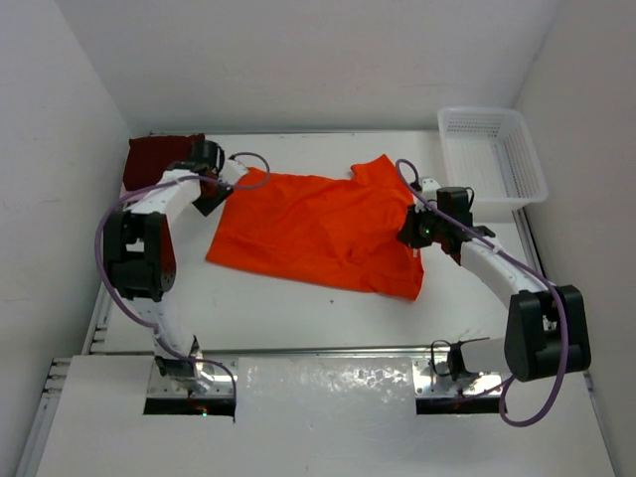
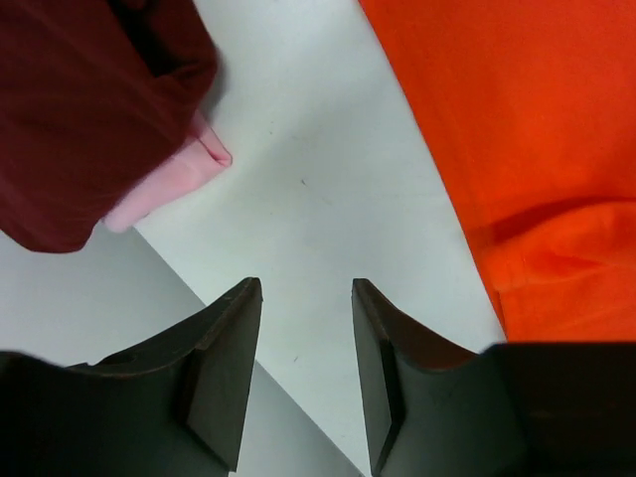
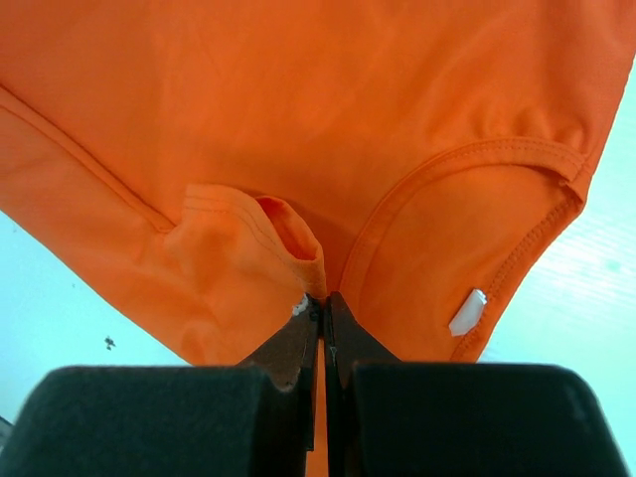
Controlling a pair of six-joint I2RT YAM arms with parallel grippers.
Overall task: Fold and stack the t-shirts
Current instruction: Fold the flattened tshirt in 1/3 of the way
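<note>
The near edge of the orange t-shirt is slanted. My left gripper will take its near corner [image 1: 212, 257] and pull the shirt straight together with my right gripper before folding further.
The orange t-shirt [image 1: 318, 231] lies spread across the middle of the table. My right gripper [image 1: 417, 231] is shut on its right edge, pinching cloth near the collar [image 3: 467, 189] and a sleeve fold [image 3: 248, 248]. The maroon t-shirt [image 1: 159, 159] sits folded at the far left corner, with the pink t-shirt [image 2: 164, 189] showing under it in the left wrist view, where the maroon one [image 2: 89, 109] fills the upper left. My left gripper [image 1: 214, 191] is open and empty over bare table between that stack and the orange shirt's left edge [image 2: 527, 149].
A white lattice basket [image 1: 492, 154] stands at the far right corner. White walls close in the table on the left, back and right. The table's left edge [image 2: 199, 298] runs behind the left gripper's fingers in the left wrist view.
</note>
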